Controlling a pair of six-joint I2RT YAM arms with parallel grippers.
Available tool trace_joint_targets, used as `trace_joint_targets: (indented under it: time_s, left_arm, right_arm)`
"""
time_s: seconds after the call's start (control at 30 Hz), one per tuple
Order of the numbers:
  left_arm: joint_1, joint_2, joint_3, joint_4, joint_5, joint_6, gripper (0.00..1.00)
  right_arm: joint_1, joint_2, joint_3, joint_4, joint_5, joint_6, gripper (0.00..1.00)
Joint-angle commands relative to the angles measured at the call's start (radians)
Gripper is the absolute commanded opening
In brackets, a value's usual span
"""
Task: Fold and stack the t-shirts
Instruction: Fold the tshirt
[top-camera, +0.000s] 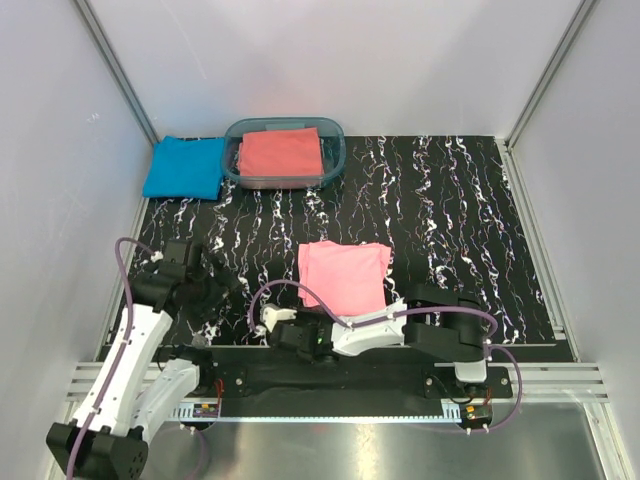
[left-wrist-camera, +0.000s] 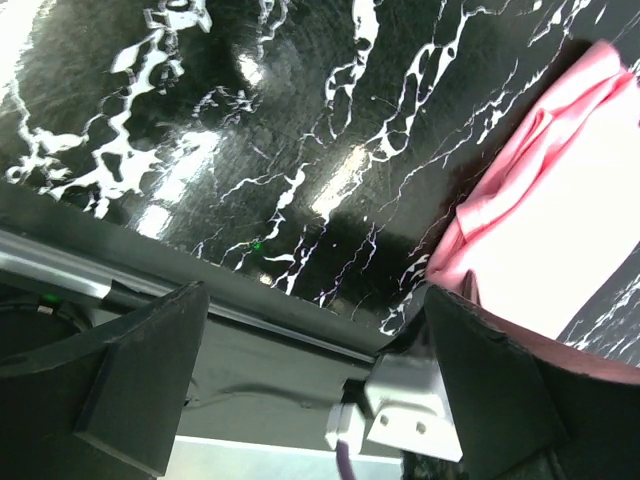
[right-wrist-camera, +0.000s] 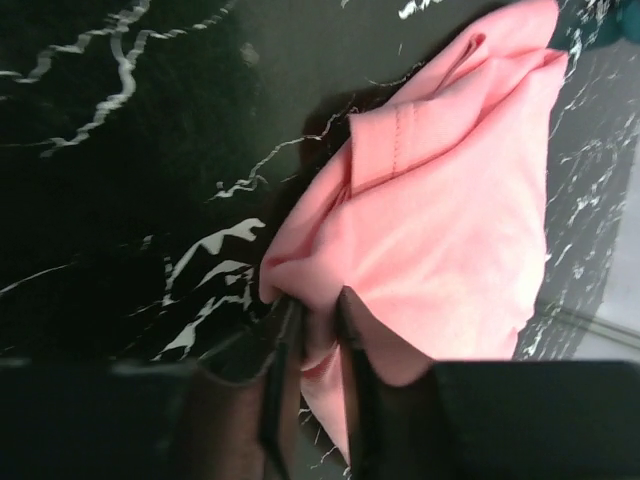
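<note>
The robot's left gripper will next move to the pink t-shirt on the table and close on its far corner (top-camera: 304, 247) (left-wrist-camera: 602, 62), the one nearest the tub.
A light pink t-shirt (top-camera: 343, 275) lies folded on the black marbled table, near the middle. My right gripper (right-wrist-camera: 318, 340) is shut on a fold at the near left corner of this pink t-shirt (right-wrist-camera: 450, 220). In the top view the right gripper (top-camera: 316, 320) reaches in low from the right. My left gripper (left-wrist-camera: 315, 385) is open and holds nothing. It hangs over the table's near left, left of the pink t-shirt (left-wrist-camera: 560, 210). A bright blue t-shirt (top-camera: 185, 167) lies folded at the back left. A coral-red t-shirt (top-camera: 281, 153) lies in the tub.
The clear bluish plastic tub (top-camera: 334, 160) stands at the back, touching the blue t-shirt's right edge. White walls enclose the table on three sides. A metal rail (top-camera: 560, 375) runs along the near edge, and purple cables loop off both arms.
</note>
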Motion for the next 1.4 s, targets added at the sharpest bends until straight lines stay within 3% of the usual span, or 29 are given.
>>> trace_joint_targets:
  time_s: [0.0,0.27,0.47,0.53,0.77,0.9,1.37]
  left_arm:
    - [0.016,0.054,0.014,0.144,0.123,0.076,0.97]
    - [0.057,0.255,-0.071,0.473,0.496,0.065,0.99]
    - [0.062,0.416,-0.141,0.758,0.645,-0.111,0.99]
    - [0.061,0.468,-0.158,0.87,0.66,-0.154,0.99]
    - [0.01,0.687,-0.099,0.924,0.666,-0.238,0.99]
    - [-0.045,0.784,-0.086,1.04,0.653,-0.308,0.99]
    - [-0.094,0.941,-0.063,1.315,0.634,-0.424,0.99]
  right_arm:
    - [-0.048,-0.042,-0.002,-0.016,-0.082,-0.002,0.24]
    - [-0.098,-0.18,0.043,-0.083,-0.174,-0.023,0.01]
    - [-0.119,-0.247,0.058,-0.108,-0.189,-0.019,0.0]
    - [-0.127,-0.269,0.055,-0.115,-0.195,-0.017,0.0]
    - [-0.154,-0.332,0.032,-0.128,-0.218,0.0,0.0]
    - [-0.161,-0.353,0.02,-0.14,-0.232,0.01,0.0]
    - [-0.203,-0.365,0.013,-0.14,-0.271,0.017,0.0]
